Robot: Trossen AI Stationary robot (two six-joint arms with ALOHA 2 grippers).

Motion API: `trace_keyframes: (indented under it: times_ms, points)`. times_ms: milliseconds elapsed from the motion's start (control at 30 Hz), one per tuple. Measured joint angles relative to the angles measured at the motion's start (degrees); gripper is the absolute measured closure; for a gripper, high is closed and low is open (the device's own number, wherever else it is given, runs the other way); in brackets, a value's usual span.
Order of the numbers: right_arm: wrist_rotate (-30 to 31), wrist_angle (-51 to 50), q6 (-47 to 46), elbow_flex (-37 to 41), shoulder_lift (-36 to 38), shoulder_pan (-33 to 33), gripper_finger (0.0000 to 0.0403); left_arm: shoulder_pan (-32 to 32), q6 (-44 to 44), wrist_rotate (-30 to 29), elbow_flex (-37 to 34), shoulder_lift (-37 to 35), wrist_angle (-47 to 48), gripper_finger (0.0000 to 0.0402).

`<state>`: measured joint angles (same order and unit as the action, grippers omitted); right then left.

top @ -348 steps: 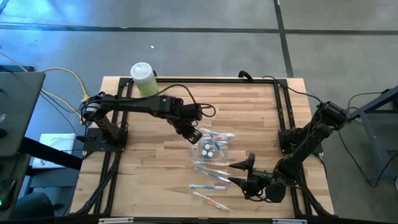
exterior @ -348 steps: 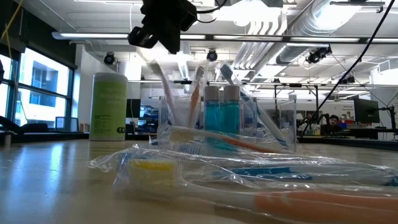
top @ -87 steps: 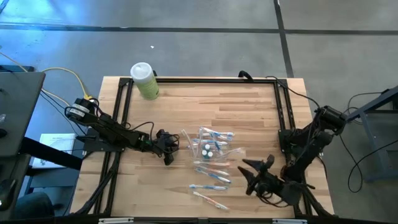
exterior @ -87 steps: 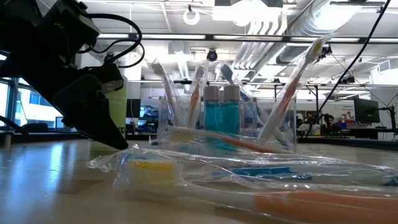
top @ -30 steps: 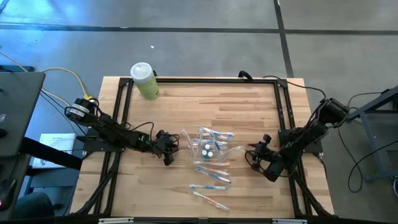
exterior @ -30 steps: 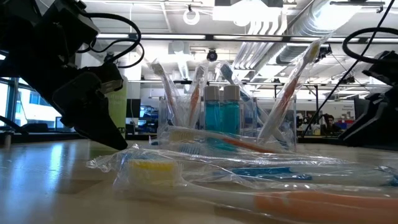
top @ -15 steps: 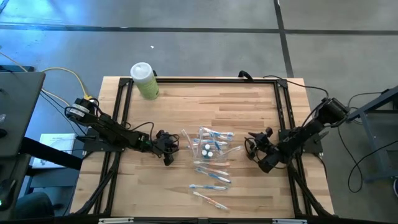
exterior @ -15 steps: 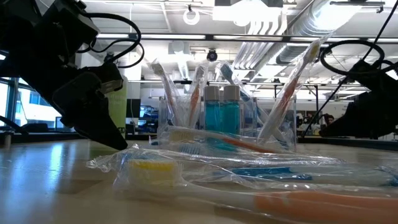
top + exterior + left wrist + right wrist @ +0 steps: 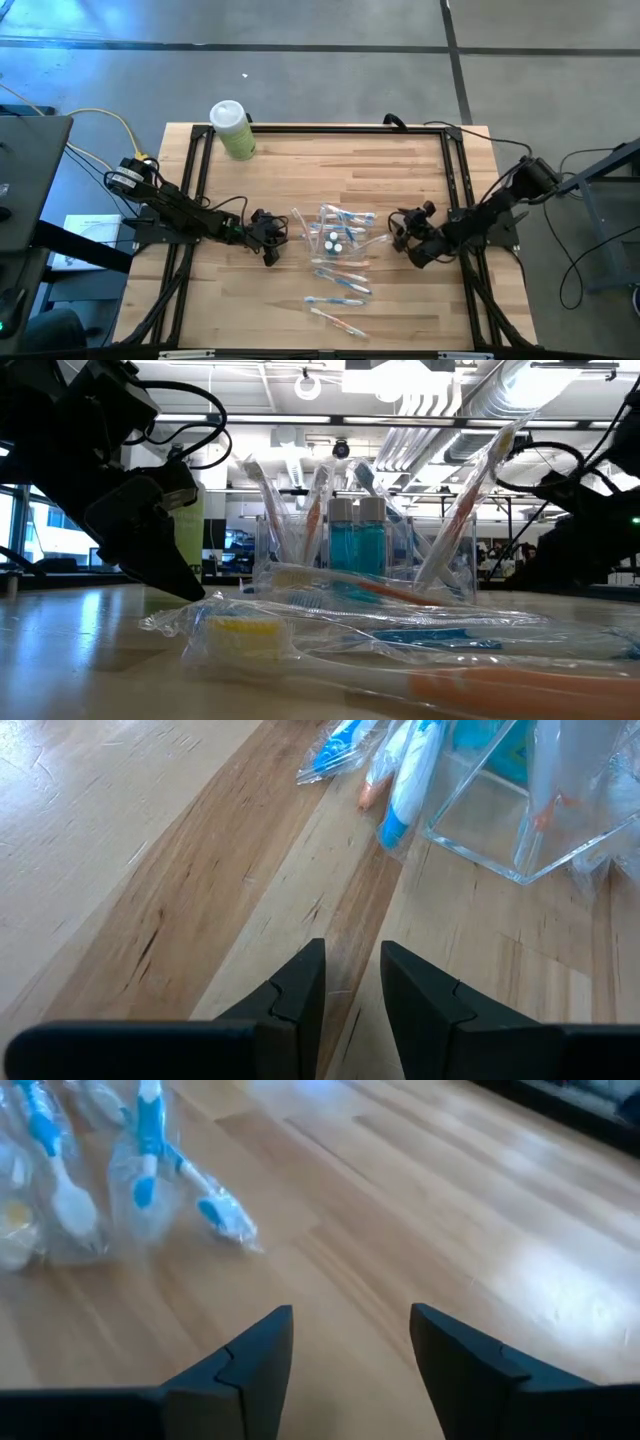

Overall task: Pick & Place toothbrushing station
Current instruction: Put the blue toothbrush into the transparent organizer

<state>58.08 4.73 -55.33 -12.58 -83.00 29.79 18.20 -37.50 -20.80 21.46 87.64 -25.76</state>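
Crossed blue-marked toothbrushes lie beside my open right fingers; next I shift toward the holder and pinch the upper toothbrush's near end (image 9: 145, 1198).
The clear plastic holder (image 9: 336, 233) stands at the table's middle, with wrapped blue- and orange-marked toothbrushes leaning in it and white-capped blue tubes (image 9: 357, 540) upright inside. Several wrapped toothbrushes (image 9: 340, 285) lie flat on the table nearer the front edge. My left gripper (image 9: 270, 242) rests low on the table just left of the holder; its fingers (image 9: 353, 970) stand a narrow gap apart and hold nothing. My right gripper (image 9: 404, 238) is open and empty just right of the holder, and wrapped brushes (image 9: 150, 1170) lie ahead of its fingers (image 9: 350, 1330).
A pale green white-capped bottle (image 9: 233, 130) stands at the far left corner. A black frame (image 9: 455, 180) runs along the table's edges. Bare wood lies in the far half and right of the holder.
My right gripper has gone from the near right toward the far edge and a little left, closing on the right side of the holder. It stays open. The holder and brushes have not moved.
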Motion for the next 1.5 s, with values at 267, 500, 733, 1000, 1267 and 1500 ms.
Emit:
trace_keyframes:
  times_ms: [267,500,733,1000,1267,1500]
  points:
    - [-8.3,10.9,17.0,0.0,0.0,-1.4,0.0231,0.0,0.8,0.0,0.0,0.0,0.0,0.0305]
    - [-8.9,15.7,23.7,0.0,0.0,-4.0,0.0265,0.0,1.7,0.0,0.0,0.0,0.0,0.0305]
    - [-12.1,15.7,24.2,0.0,0.0,-6.6,0.0285,0.9,1.6,-0.3,0.0,0.0,0.1,0.0305]
    - [-9.8,15.7,25.0,0.0,0.0,-7.5,0.0285,1.4,1.1,-0.3,0.0,0.0,0.0,0.0305]
    - [-14.8,15.7,28.1,0.0,0.0,-8.6,0.0268,1.4,1.0,-0.5,0.0,0.0,0.0,0.0305]
    - [-14.5,15.7,22.5,0.0,0.0,-8.5,0.0205,1.4,3.4,-0.6,0.0,0.0,0.0,0.0305]
